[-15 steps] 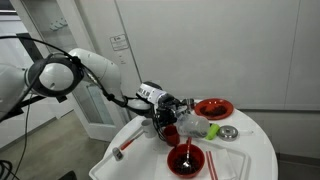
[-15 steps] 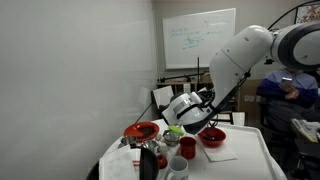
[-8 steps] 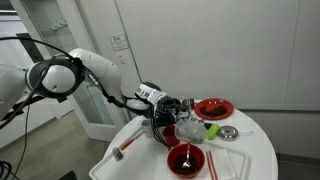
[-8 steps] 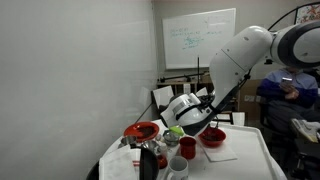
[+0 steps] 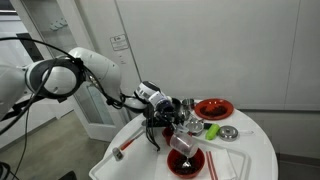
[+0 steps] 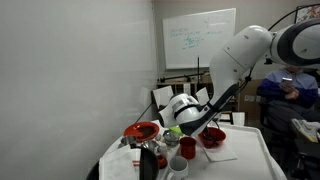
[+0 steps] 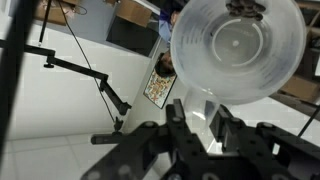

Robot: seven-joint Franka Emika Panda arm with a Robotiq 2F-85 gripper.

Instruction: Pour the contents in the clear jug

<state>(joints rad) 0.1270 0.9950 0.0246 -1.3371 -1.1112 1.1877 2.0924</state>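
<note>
Next, my gripper sets the clear jug down on the white table's front (image 5: 138, 163), in the space between the red-handled tool and the red bowl.
My gripper (image 5: 170, 118) is shut on the clear jug (image 5: 183, 141) and holds it tipped over, just above the red bowl (image 5: 185, 161) at the table's front. In the wrist view the jug (image 7: 237, 45) fills the top right as a round see-through disc, and the black fingers (image 7: 181, 128) clamp its side, with the gripper (image 7: 201, 122) in the lower middle. In an exterior view the gripper (image 6: 188, 118) hangs over the table, with the jug hard to make out there. A small red cup (image 6: 188, 147) and a small greyish cup (image 6: 177, 167) stand below.
A red plate (image 5: 213, 108), a small metal bowl (image 5: 228, 132) and a green object (image 5: 211, 130) lie at the back of the round white table (image 5: 255, 155). A red-handled tool (image 5: 124, 148) lies at the left edge.
The gripper has turned and tipped the clear jug further down and forward, from beside the red cup to over the red bowl.
</note>
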